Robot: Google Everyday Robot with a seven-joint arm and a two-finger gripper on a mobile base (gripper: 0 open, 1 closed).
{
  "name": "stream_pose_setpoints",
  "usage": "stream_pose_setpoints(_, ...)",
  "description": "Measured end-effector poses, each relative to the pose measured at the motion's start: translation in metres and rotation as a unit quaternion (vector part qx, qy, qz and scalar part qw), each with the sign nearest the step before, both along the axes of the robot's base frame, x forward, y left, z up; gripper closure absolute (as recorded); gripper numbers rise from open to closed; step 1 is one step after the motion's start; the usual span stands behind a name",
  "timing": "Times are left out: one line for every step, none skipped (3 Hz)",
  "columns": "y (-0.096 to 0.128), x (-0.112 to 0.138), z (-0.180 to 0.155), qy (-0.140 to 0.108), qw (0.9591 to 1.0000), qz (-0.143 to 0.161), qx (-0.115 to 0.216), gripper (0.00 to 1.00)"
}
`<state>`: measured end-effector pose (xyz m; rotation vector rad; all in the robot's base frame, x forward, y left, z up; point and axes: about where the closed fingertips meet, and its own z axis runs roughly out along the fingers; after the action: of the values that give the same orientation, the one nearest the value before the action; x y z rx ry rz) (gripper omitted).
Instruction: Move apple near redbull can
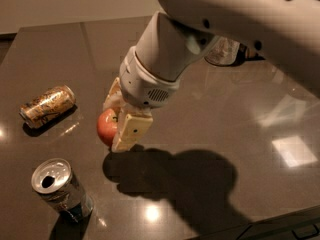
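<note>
My gripper is going to release the apple on the table (pixel 96 172) between the redbull can and the shadow, close against the can.
The red-orange apple (pixel 106 127) is held between the cream fingers (pixel 131 130) of my gripper (pixel 116 132), above the dark table (pixel 210 119); a shadow lies on the table below it. The gripper is shut on the apple, left of the table's middle. The redbull can (pixel 61 188), silver with blue patches and a shiny top with a dark hole, stands upright at the front left, down and left of the apple, with a gap between them.
A gold-and-brown patterned can (pixel 47 105) lies on its side at the left. A clear container (pixel 222 51) stands at the back right, partly hidden by my arm (pixel 235 19). The table's front edge runs along the lower right.
</note>
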<state>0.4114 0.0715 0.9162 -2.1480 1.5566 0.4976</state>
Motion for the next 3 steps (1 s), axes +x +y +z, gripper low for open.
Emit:
stream_pose_setpoints(0.008,-0.023,-0.004,-0.014,0.9994,0.032,0.007,1.0)
stream_pose_setpoints(0.019,-0.043,-0.013,-0.008,0.9976,0.068,0.007,1.0)
stream_pose_setpoints(0.029,-0.051,-0.021,0.01,0.9949,0.1,0.005,1.0)
